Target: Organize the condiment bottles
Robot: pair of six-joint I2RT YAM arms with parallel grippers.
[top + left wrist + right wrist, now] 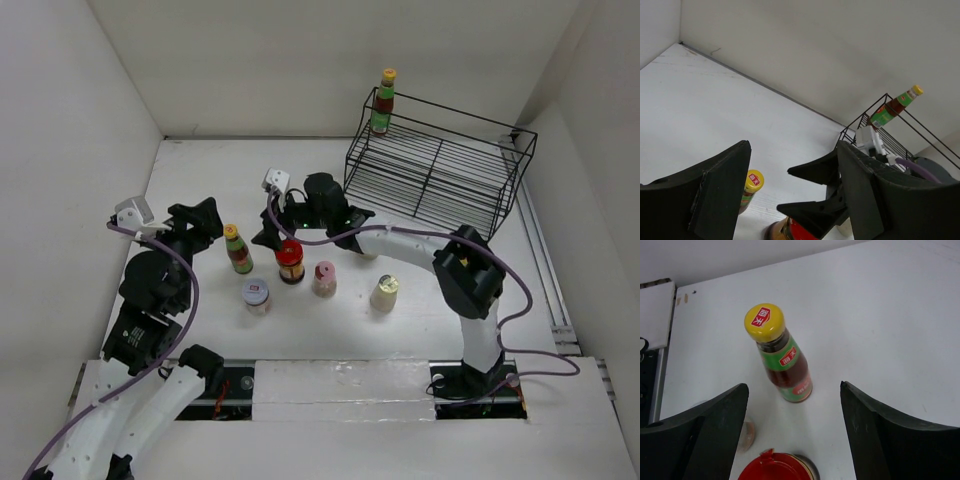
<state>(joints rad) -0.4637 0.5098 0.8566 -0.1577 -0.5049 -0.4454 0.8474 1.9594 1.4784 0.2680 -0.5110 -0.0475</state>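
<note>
The sauce bottle stands beside the red-lidded jar. Next, my right gripper closes on the sauce bottle's neck [233, 240] [773, 343], just under its yellow cap.
Five condiment bottles stand mid-table: a yellow-capped sauce bottle [238, 250], a red-lidded jar [290, 261], a pink-capped shaker [324, 279], a white-lidded jar [256, 296] and a cream-capped shaker [384, 293]. Another yellow-capped sauce bottle [383, 103] stands on the black wire rack's [430, 175] top left corner. My right gripper [794, 389] hangs open just above the red-lidded jar [775, 470], facing the sauce bottle [782, 360], nothing gripped. To the left of that sauce bottle [752, 185], my left gripper [793, 150] is open and empty.
White walls close in the table at the left, back and right. The rack fills the back right corner. A purple cable loops off each arm. The right arm's forearm [400, 243] stretches over the table behind the shakers.
</note>
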